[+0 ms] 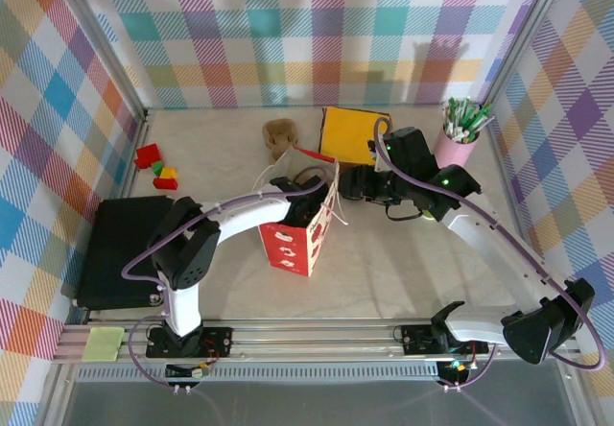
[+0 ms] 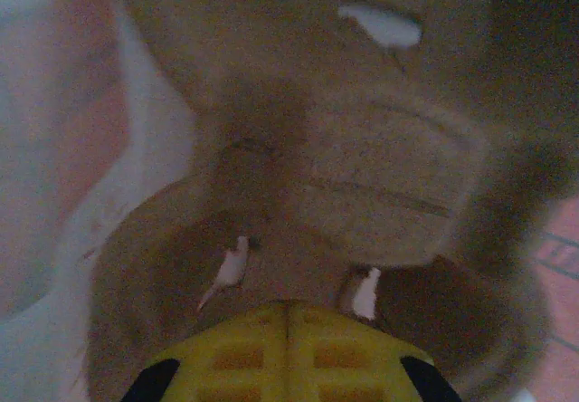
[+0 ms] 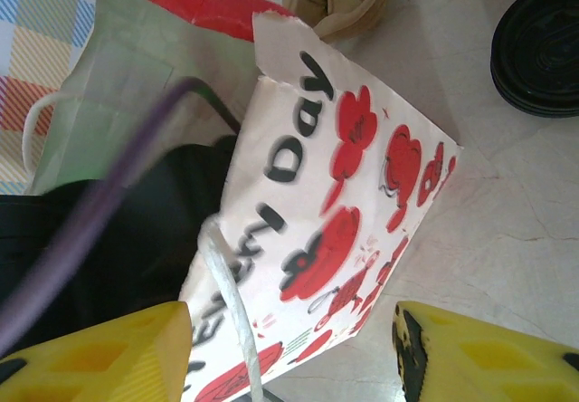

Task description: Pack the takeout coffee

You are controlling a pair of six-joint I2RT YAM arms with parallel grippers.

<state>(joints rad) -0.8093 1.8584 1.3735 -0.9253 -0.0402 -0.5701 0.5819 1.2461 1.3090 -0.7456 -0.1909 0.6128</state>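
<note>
The paper bag is crooked and my left arm fills its opening. Next, my left gripper lifts out, grabs the bag's side rim (image 1: 276, 170) and straightens the bag before loading coffee.
The green takeout coffee cup is hidden or out of view. A red-and-white paper gift bag (image 1: 295, 239) stands mid-table, and my left arm reaches into its mouth. In the dim, blurred left wrist view, my left gripper (image 2: 289, 310) has its yellow fingers pressed together. They sit just before a brown moulded cardboard surface (image 2: 380, 185). My right gripper (image 1: 349, 184) hovers at the bag's right side. It is open (image 3: 289, 352), with the bag's flowered corner (image 3: 362, 230) and a white cord handle (image 3: 231, 302) between its fingers.
A brown cardboard cup carrier (image 1: 279, 135) lies behind the bag, beside a yellow-topped cardboard box (image 1: 351, 134). The pink cup of pens (image 1: 457, 138) stands back right. Coloured blocks (image 1: 157, 165) and a black mat (image 1: 120, 248) are at the left. A stack of black lids (image 3: 538, 49) lies near the bag.
</note>
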